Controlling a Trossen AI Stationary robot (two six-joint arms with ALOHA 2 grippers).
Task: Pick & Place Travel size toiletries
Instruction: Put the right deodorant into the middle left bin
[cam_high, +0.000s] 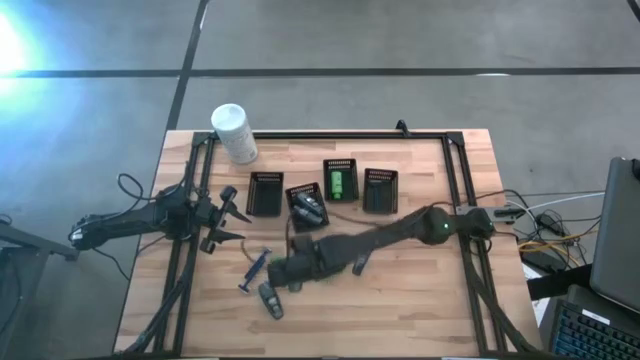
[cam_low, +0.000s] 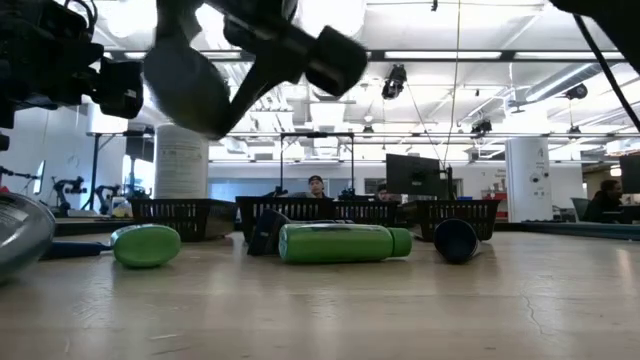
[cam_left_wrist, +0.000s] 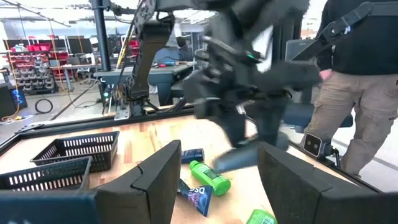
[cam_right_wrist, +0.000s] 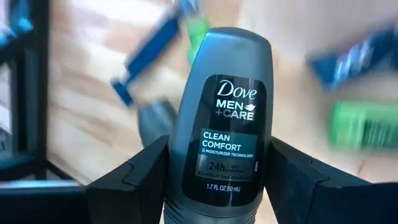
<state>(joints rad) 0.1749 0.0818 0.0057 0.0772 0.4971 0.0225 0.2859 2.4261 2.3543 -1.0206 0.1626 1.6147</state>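
The robot's right gripper will release the grey Dove bottle in the black basket with the grey bottle (cam_high: 304, 210) inside.
My right gripper (cam_high: 290, 270) is shut on a grey oval Dove bottle (cam_right_wrist: 221, 118), held above the table's near middle; the low view shows the bottle (cam_low: 190, 85) up in the air. Below it lie a blue razor (cam_high: 255, 270), another grey bottle (cam_high: 270, 300), two green bottles (cam_low: 147, 245) (cam_low: 340, 243) on their sides, and a dark tube (cam_left_wrist: 193, 196). My left gripper (cam_left_wrist: 217, 180) waits open at the table's left, level, holding nothing. My right gripper pinches the grey bottle between its two fingers (cam_right_wrist: 134, 180), on its two narrow sides (cam_right_wrist: 180, 183) near the end with the label's small print. The bottle lies crosswise to the fingers, label toward the wrist camera. The fingers slant down from the table's right, and the bottle hangs clear of the table.
Several small black baskets (cam_high: 265, 193) (cam_high: 380, 190) stand in a row across the table's middle, one with a green item (cam_high: 340, 183) in it. A white canister (cam_high: 233, 133) stands at the far left corner. A person (cam_left_wrist: 354, 81) stands beyond the table.
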